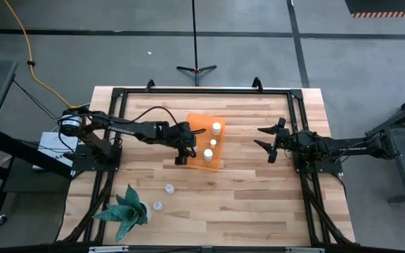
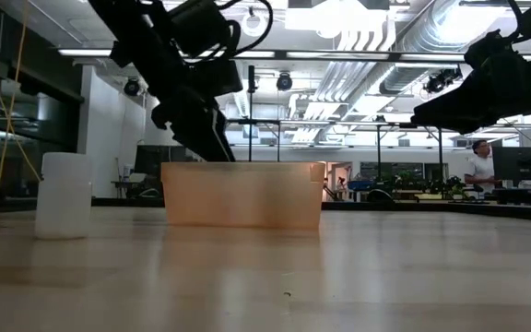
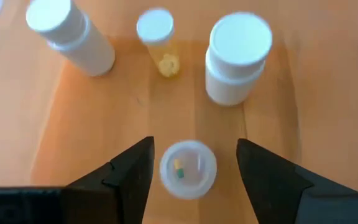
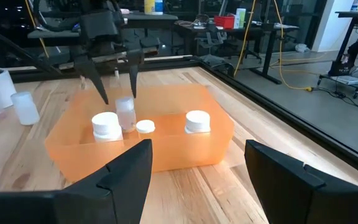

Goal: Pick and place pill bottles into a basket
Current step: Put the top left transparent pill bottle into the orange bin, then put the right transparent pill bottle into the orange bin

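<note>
The robot's left gripper needs to next move to the cap of the loose small bottle (image 1: 169,187) on the table nearer the orange bin and close there.
The orange bin (image 1: 197,125) stands mid-table and holds three white-capped bottles (image 1: 216,128) (image 1: 213,143) (image 1: 207,153). My left gripper (image 3: 194,146) hangs open over the bin's near left part, fingers pointing down. A clear bottle with a translucent lid (image 3: 188,169) is below and between the fingers, apart from both. In the right wrist view this bottle (image 4: 125,113) is just under the fingertips, inside the bin. Two more small bottles (image 1: 169,188) (image 1: 157,206) stand on the table near the front left. My right gripper (image 1: 269,144) is open and empty, right of the bin.
A green spiky plant (image 1: 124,211) stands at the table's front left corner, beside the two loose bottles. A black frame (image 1: 297,119) runs around the table top. In the low view a white bottle (image 2: 63,195) stands left of the bin (image 2: 242,194). A person (image 2: 477,166) is far behind.
</note>
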Tool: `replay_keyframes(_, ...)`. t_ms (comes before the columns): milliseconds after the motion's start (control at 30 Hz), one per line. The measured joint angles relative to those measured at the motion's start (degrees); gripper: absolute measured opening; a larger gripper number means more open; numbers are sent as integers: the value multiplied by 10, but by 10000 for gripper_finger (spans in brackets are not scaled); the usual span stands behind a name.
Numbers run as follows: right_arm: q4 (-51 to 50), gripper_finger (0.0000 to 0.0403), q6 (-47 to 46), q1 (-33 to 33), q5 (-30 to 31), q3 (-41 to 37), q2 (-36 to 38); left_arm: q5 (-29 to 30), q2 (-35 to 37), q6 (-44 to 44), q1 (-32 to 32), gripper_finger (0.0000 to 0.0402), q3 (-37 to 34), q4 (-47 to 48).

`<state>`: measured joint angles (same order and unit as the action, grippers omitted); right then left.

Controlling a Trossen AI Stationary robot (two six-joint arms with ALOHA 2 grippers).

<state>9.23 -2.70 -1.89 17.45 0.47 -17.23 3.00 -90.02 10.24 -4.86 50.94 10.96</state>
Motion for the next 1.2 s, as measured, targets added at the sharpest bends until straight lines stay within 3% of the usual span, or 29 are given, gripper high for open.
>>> replay_keyframes(167,-2,247,-4,0,0,0,0,-4,7,-4,0,262,72,130)
replay_keyframes(400,-4,247,-5,0,0,0,0,-120,11,-123,14,262,165,353)
replay_keyframes(500,-4,247,-5,0,0,0,0,-141,10,-163,48,262,182,414)
replay_keyframes(633,-5,247,-5,0,5,0,0,-141,10,-254,105,262,182,442)
replay_keyframes(833,-6,247,-4,0,4,0,0,-141,10,-469,175,262,183,425)
replay_keyframes(967,-7,247,0,0,-2,0,0,-97,10,-580,209,262,182,401)
replay_keyframes(1200,-29,247,-9,0,-15,0,0,-69,-19,-660,250,262,176,374)
